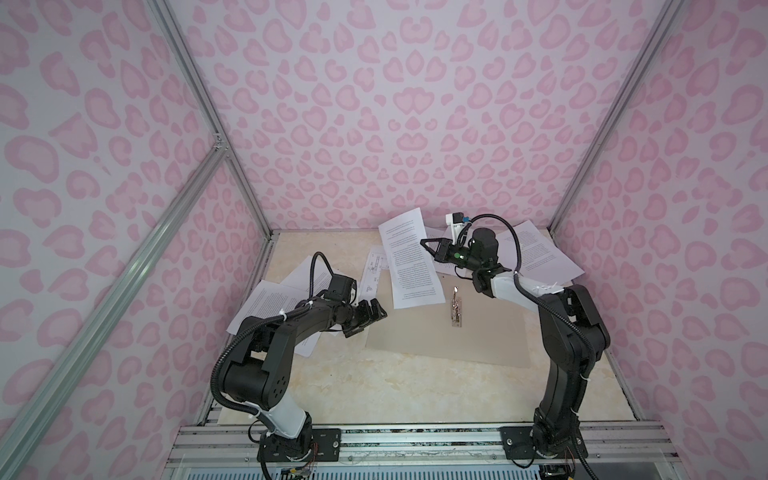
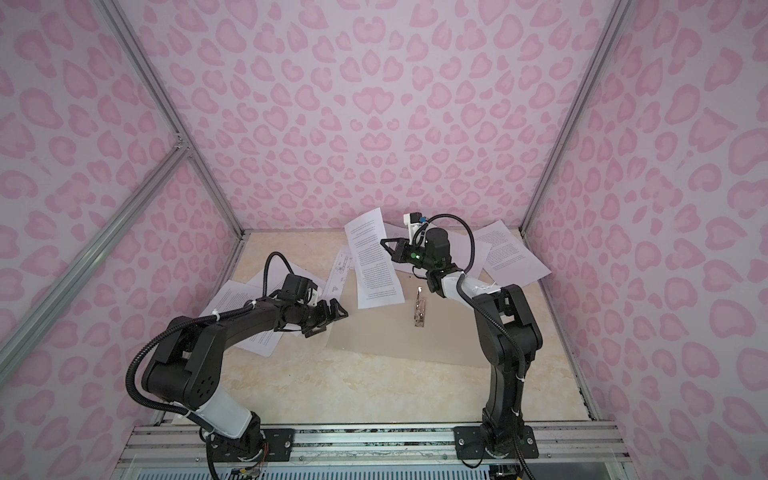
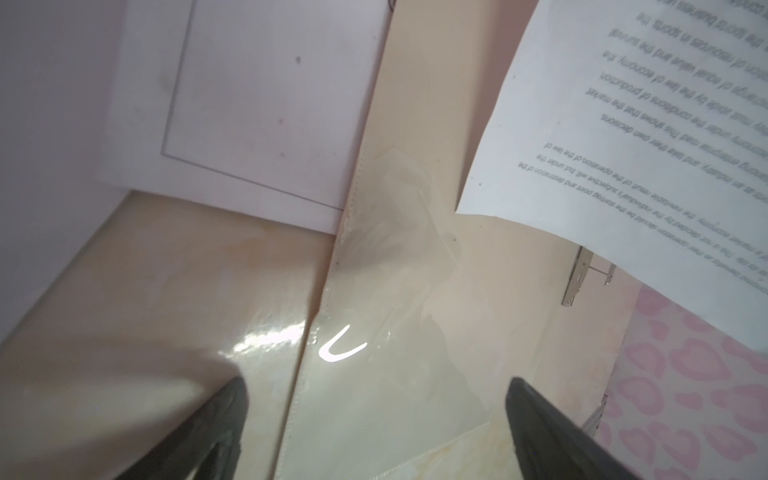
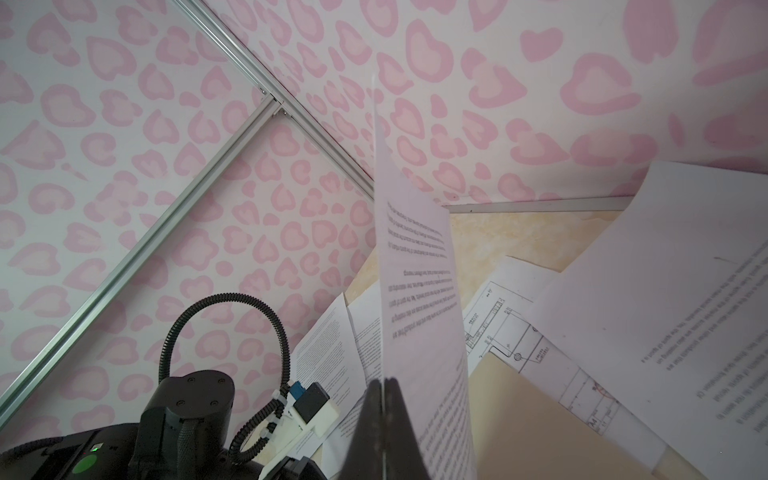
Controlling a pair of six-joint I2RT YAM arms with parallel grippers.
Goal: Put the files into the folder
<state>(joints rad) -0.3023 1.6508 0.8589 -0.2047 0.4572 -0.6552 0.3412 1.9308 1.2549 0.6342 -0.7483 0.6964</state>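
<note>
I will release the printed sheet on the folder [image 1: 417, 308] with my right gripper, between its metal clip and my left gripper.
The grey-beige folder [image 1: 478, 336] [image 2: 415, 345] lies open and flat mid-table, its metal clip [image 1: 455, 309] [image 3: 582, 274] standing at the spine. My right gripper [image 1: 424, 242] [image 4: 383, 380] is shut on the edge of one printed sheet [image 1: 411, 262] [image 4: 415, 291], which hangs lifted above the folder's left half. Other files lie loose: two text sheets [image 1: 266, 303] under my left arm, a drawing sheet [image 1: 372, 274] [image 4: 532, 345] by the folder's far left corner, and a text sheet [image 1: 540, 253] at the back right. My left gripper [image 1: 376, 309] [image 3: 376, 386] hovers open and empty over the folder's left edge.
Pink-patterned walls [image 1: 374, 124] on aluminium frame posts [image 1: 266, 224] close in the table on three sides. A metal rail [image 1: 415, 440] with both arm bases runs along the front edge. Bare marbled tabletop [image 1: 395, 386] stretches between the folder and the rail.
</note>
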